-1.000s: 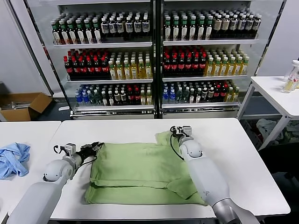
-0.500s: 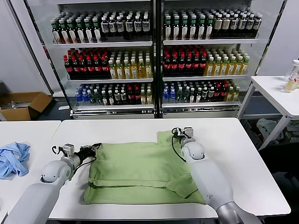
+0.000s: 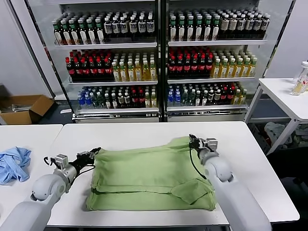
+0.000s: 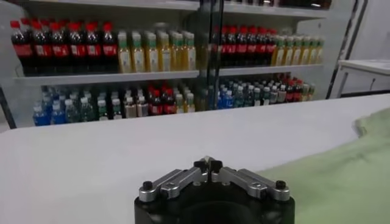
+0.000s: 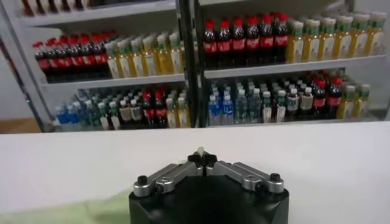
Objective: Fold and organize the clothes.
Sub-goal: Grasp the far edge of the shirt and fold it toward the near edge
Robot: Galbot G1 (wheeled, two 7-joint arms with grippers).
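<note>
My left gripper is holding the light green shirt. It will release the light green shirt's far corner at its side edge [image 3: 94, 182], just past the near crosswise crease.
The clothes are one light green shirt [image 3: 154, 178], lying partly folded in the middle of the white table [image 3: 260, 163] with its far edge held up above it. My left gripper [image 3: 95, 152] is shut at the shirt's far left corner. My right gripper [image 3: 192, 141] is shut at its far right corner, and the far edge runs taut between the two. In the left wrist view the left gripper [image 4: 208, 162] has a sliver of pale fabric pinched between its tips, with the shirt [image 4: 341, 176] spreading to one side. The right gripper [image 5: 202, 156] pinches a similar sliver in the right wrist view, with the shirt [image 5: 67, 214] beside it.
A crumpled blue cloth [image 3: 13, 163] lies on the neighbouring table to the left. Glass-door coolers full of bottles [image 3: 159, 57] stand behind the table. A cardboard box [image 3: 24, 108] sits on the floor at far left. Another white table [image 3: 284, 96] stands at right.
Both grippers have shut on the shirt's far corners. The right one has moved right and the left one slightly left, pulling the far edge out straight and wider.
</note>
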